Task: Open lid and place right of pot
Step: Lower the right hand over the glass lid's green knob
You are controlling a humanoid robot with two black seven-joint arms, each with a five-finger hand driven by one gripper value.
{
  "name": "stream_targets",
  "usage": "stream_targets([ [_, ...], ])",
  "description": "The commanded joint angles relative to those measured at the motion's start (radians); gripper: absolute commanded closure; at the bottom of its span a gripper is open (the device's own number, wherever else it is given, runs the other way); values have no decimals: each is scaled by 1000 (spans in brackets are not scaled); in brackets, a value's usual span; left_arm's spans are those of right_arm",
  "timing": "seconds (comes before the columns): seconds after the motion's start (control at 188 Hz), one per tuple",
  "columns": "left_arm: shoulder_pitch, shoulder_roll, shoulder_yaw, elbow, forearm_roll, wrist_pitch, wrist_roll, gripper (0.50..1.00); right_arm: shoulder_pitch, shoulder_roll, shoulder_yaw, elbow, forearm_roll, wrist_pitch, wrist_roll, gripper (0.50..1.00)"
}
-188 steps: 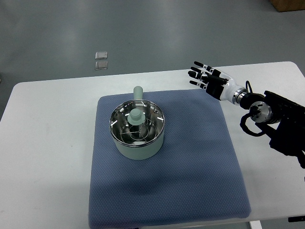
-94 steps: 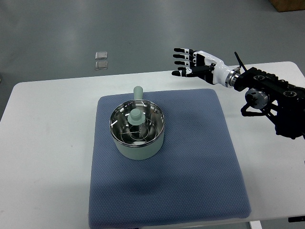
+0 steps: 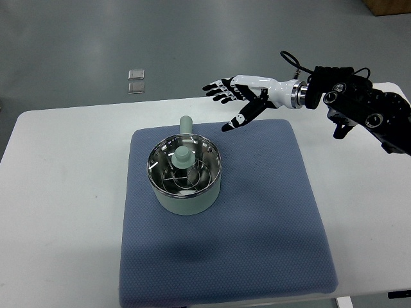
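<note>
Next, my right gripper should go to the glass lid's pale green knob (image 3: 183, 157) and close there, because the lid has to come off the pot.
A pale green pot (image 3: 186, 176) stands on the blue mat (image 3: 257, 218), its handle pointing to the far side. A glass lid with a pale green knob (image 3: 182, 156) sits on the pot. My right hand (image 3: 232, 101) comes in from the right edge. It is open, fingers spread, and holds nothing. It hovers over the mat's far edge, up and to the right of the pot, apart from the lid. The left arm is out of view.
The mat lies on a white table (image 3: 58, 192). Two small clear packets (image 3: 135, 81) lie on the grey floor beyond the table. The right arm's dark forearm (image 3: 366, 109) spans the table's far right corner.
My right hand has swung left and towards the pot, from the table's right side to above the mat's far edge. Its fingers stay spread. Pot and lid have not moved.
</note>
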Motion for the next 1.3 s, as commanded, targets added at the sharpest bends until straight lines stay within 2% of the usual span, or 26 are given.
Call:
stream_targets([
  [0.0,0,0,1,0,0,0,0,500,52,4,-53,7,-27,-13,18,572],
  [0.164,0,0,1,0,0,0,0,500,116,11,-120,46,-114,-31,23,572],
  [0.34,0,0,1,1,0,0,0,500,161,27,-198,101,-213,-39,61,572],
  [0.398,1,0,1,1,0,-1,0,500,214,37,-243,142,-239,-56,80,572],
  [0.78,1,0,1,1,0,0,0,500,314,40,-392,202,-481,-126,172,572],
  [1.294,1,0,1,3,0,0,0,500,357,118,-416,219,-495,-135,180,576],
])
